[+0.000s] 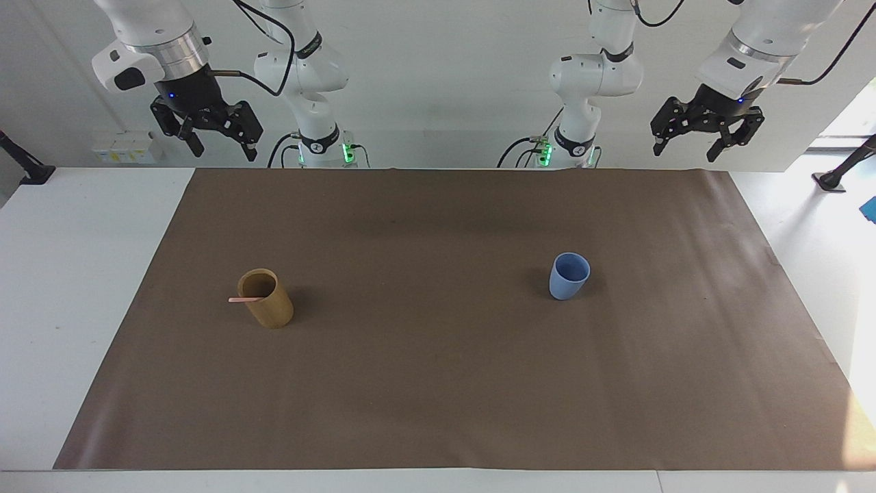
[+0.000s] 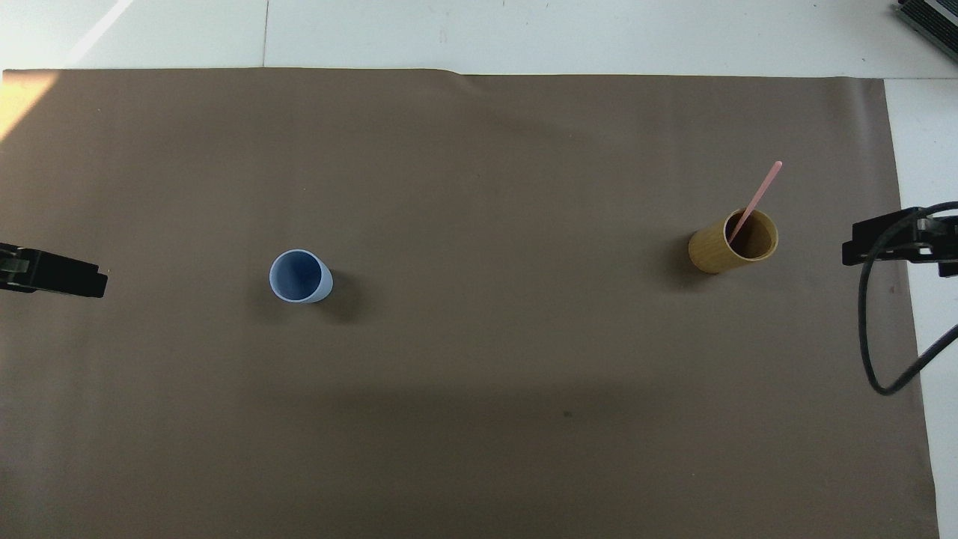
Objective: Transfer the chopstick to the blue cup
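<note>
The right gripper I control should next close on the top end (image 2: 777, 168) of the pink chopstick, well above the rim of the bamboo holder.
One pale pink chopstick (image 1: 243, 299) stands tilted in a tan bamboo holder (image 1: 268, 305) toward the right arm's end of the table; its top sticks out over the rim. It also shows in the overhead view (image 2: 757, 196), in the holder (image 2: 720, 251). The light-blue cup (image 1: 569, 277) stands upright and empty toward the left arm's end, and shows in the overhead view (image 2: 301, 277). My right gripper (image 1: 224, 152) is open and empty, raised high at its end of the table. My left gripper (image 1: 684, 154) is open and empty, raised high at its own end.
A brown mat (image 1: 438, 397) covers most of the white table (image 1: 68, 274). In the overhead view only the tips of the left gripper (image 2: 90, 281) and the right gripper (image 2: 853, 247) show, at the mat's ends. A black cable (image 2: 868, 337) hangs by the right gripper.
</note>
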{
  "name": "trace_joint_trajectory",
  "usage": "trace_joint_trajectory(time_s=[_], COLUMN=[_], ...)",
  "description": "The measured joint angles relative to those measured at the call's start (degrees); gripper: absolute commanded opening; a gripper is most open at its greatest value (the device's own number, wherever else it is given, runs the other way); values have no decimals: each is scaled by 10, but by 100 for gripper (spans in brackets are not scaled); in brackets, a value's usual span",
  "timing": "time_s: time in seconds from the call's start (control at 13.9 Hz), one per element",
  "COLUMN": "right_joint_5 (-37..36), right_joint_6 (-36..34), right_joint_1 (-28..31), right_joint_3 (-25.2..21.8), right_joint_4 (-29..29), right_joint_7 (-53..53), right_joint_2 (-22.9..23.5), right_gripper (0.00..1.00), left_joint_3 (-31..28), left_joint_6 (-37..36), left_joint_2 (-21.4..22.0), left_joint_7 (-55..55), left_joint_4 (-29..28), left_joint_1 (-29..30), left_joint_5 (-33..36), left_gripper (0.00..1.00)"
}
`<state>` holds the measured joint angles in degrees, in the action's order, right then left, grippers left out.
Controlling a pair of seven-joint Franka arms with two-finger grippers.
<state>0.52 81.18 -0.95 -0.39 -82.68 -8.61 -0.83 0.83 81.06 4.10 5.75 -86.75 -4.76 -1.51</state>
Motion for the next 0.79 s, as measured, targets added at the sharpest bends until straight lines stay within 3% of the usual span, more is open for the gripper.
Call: trace_joint_trajectory(time_s=[0.79], right_joint_5=[1], right_joint_6=[26], right_joint_1=[-2], right_joint_3=[3], right_joint_4=[-12], right_joint_7=[0], right_joint_2=[-1], right_gripper=[100], left_joint_3=[1], left_joint_6=[0], left_joint_2=[1], left_joint_7=[0], left_joint_4=[0], left_joint_1=[0], left_joint_5=[0], left_gripper=[100])
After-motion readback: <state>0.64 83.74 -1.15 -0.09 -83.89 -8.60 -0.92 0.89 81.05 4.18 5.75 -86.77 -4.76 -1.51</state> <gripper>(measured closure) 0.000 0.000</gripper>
